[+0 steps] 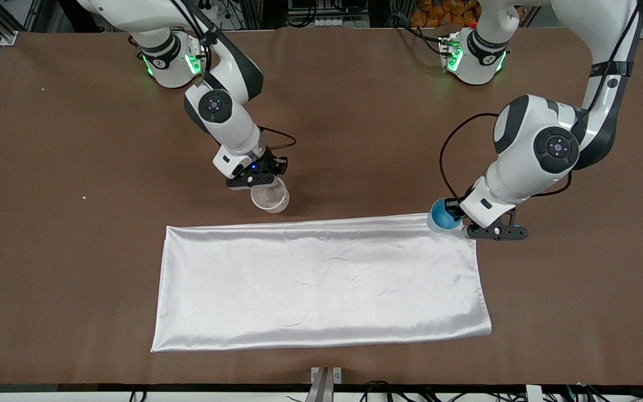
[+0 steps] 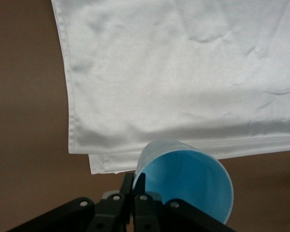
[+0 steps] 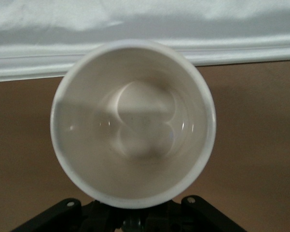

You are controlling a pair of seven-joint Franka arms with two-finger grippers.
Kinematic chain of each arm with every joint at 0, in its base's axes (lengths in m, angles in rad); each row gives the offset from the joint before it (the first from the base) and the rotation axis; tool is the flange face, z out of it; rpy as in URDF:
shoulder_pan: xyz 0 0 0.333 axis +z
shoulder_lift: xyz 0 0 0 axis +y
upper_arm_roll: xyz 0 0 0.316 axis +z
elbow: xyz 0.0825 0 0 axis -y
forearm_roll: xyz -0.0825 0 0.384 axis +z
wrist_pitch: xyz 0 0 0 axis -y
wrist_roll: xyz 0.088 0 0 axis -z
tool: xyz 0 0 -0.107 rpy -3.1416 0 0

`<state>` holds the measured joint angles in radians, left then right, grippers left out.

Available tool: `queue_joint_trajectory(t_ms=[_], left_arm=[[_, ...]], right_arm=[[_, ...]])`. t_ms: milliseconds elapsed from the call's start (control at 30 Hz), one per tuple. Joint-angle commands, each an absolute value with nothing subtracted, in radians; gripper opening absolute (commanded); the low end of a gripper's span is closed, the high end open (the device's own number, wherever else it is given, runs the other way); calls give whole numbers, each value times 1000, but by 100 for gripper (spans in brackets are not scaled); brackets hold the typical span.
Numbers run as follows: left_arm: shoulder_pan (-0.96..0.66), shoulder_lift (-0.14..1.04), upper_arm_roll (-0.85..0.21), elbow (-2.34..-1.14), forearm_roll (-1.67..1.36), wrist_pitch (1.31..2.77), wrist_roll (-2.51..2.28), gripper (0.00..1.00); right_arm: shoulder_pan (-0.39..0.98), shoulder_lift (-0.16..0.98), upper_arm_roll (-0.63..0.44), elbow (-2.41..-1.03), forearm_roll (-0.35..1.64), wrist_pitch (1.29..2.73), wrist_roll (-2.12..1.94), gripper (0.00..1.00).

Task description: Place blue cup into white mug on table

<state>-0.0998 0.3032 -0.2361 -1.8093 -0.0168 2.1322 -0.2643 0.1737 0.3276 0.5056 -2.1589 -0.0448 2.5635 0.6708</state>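
Next, my right gripper puts the white mug, now upright just past the cloth's edge, down on the bare brown table (image 1: 291,194) between the cloth and the right arm's base.
The blue cup (image 1: 440,216) is at the white cloth's corner toward the left arm's end of the table (image 1: 70,262). My left gripper (image 1: 452,215) is shut on its rim. In the left wrist view the fingers (image 2: 128,182) pinch the wall of the blue cup (image 2: 190,181). The white mug (image 1: 270,197) is upright, mouth up, over the brown table just past the cloth's edge nearest the robots. My right gripper (image 1: 266,184) is shut on it at its side. The white mug (image 3: 132,123) fills the right wrist view, empty inside, and hides its handle and the fingertips.
A shiny white cloth (image 1: 321,285) lies flat across the middle of the table, between the two cups and the front edge. Bare brown tabletop surrounds it on all sides. A small white speck (image 1: 84,196) lies toward the right arm's end.
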Motion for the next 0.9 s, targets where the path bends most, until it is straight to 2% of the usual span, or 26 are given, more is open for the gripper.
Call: queue_joint_trajectory(t_ms=[0,300,867], left_arm=[[-95,273,-270,-1830,3,2103,-296,0],[-141,298,-273,-1822,41,2105,-360,0],[-147,353,-273,-1804,109,2128,-397,0]], right_arm=[[239,288,509,-2207,-44,2625,779,0],[308,291,506,-2237,-58,2675,856,0],[336,342,488,-2240,-86,2715,885,0]])
